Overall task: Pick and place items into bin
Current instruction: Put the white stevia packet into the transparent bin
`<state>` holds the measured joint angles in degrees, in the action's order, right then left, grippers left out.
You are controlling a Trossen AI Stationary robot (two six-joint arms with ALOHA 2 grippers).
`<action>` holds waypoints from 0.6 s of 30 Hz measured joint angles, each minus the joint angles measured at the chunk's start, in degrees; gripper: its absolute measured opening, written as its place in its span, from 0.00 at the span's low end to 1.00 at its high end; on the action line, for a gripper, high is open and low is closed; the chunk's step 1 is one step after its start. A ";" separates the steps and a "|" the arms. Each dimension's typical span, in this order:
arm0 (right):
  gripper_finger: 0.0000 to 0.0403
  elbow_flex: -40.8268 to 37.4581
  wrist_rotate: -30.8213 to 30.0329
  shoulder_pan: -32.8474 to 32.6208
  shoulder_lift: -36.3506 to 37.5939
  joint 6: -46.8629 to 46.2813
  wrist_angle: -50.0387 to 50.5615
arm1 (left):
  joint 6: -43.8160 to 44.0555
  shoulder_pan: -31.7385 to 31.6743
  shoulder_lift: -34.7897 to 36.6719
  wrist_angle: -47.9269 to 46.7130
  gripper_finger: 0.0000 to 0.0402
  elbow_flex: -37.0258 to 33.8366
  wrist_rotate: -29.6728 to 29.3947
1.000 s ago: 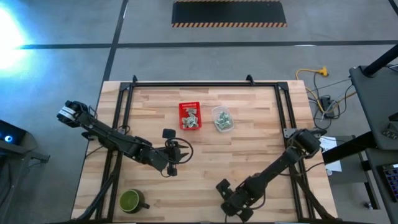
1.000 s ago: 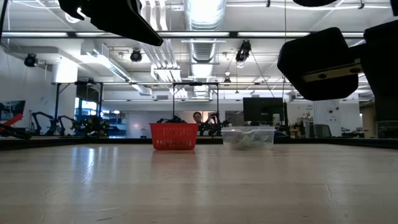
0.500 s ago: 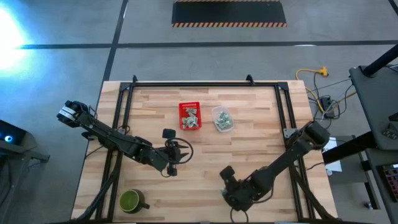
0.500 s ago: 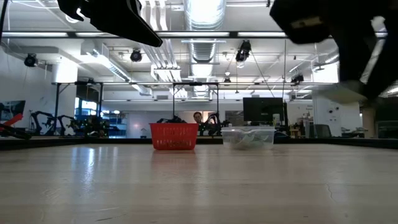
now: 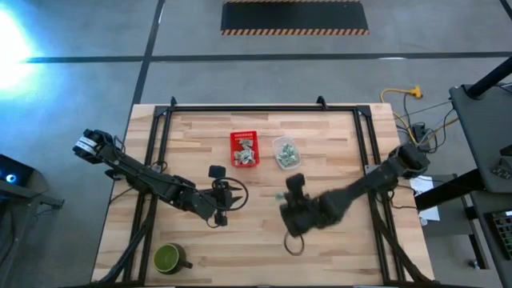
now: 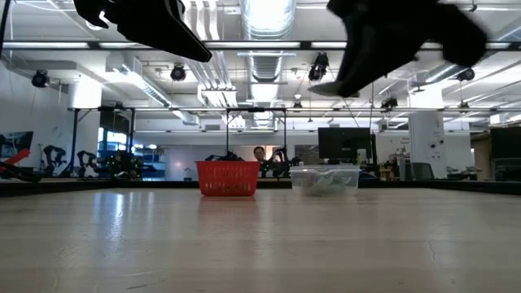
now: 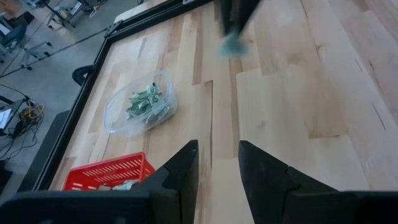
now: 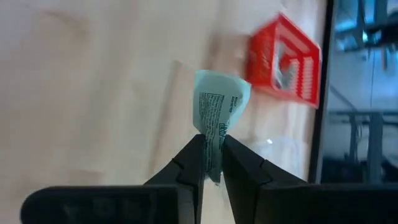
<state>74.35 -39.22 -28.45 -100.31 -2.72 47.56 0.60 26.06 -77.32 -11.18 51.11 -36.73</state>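
Observation:
Next, I release the pale green wrapper, held now near the tub, with my right gripper on the pieces inside the clear tub (image 5: 287,155) (image 8: 268,163) beside the red basket.
The red basket (image 5: 245,150) stands at the table's far middle and holds a few pale green-and-white wrapper pieces. Beside it, a clear tub (image 5: 286,154) holds more pieces (image 7: 144,101). My right gripper (image 5: 286,194) hovers near the table's middle, just near of the tub, shut on one pale green wrapper (image 8: 219,113). In the right wrist view the basket (image 8: 286,62) lies ahead of it. My left gripper (image 7: 217,163) is open and empty, waiting over the table left of centre (image 5: 220,197). The low view shows the basket (image 6: 228,177) and tub (image 6: 326,179) far off. My right gripper pinches the wrapper's lower end (image 8: 213,146) between its two fingertips (image 8: 194,158). The rest of the wrapper sticks out past the fingertips, crumpled and lifted clear of the table.
A green mug (image 5: 168,258) stands near the table's near-left corner. A black frame (image 5: 240,110) runs along the table's far and side edges. Bare wood lies between the two grippers and in front of the basket.
My right gripper has swung from the table's near edge toward the far side and a little left, rising and turning as it carries the wrapper toward the tub and basket. The left arm has kept still.

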 joint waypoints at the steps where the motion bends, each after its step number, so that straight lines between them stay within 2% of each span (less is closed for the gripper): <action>1: 0.11 -0.11 0.00 1.40 0.19 0.24 0.19 | 0.00 0.01 0.00 0.01 0.24 0.00 0.00; 13: 0.11 -5.11 0.34 22.59 0.41 4.54 0.19 | 0.00 -0.02 0.00 -0.29 0.24 0.00 0.02; 15: 0.11 -5.81 1.58 26.13 0.41 4.42 -0.24 | 0.00 -0.02 0.00 -0.39 0.24 -0.06 0.02; 18: 0.11 -7.19 6.76 30.69 0.41 4.74 -3.13 | -0.93 0.00 0.00 -0.44 0.24 -0.52 0.02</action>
<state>67.15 -32.46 2.24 -99.90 2.02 44.43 -0.33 26.05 -77.32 -11.62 50.59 -36.71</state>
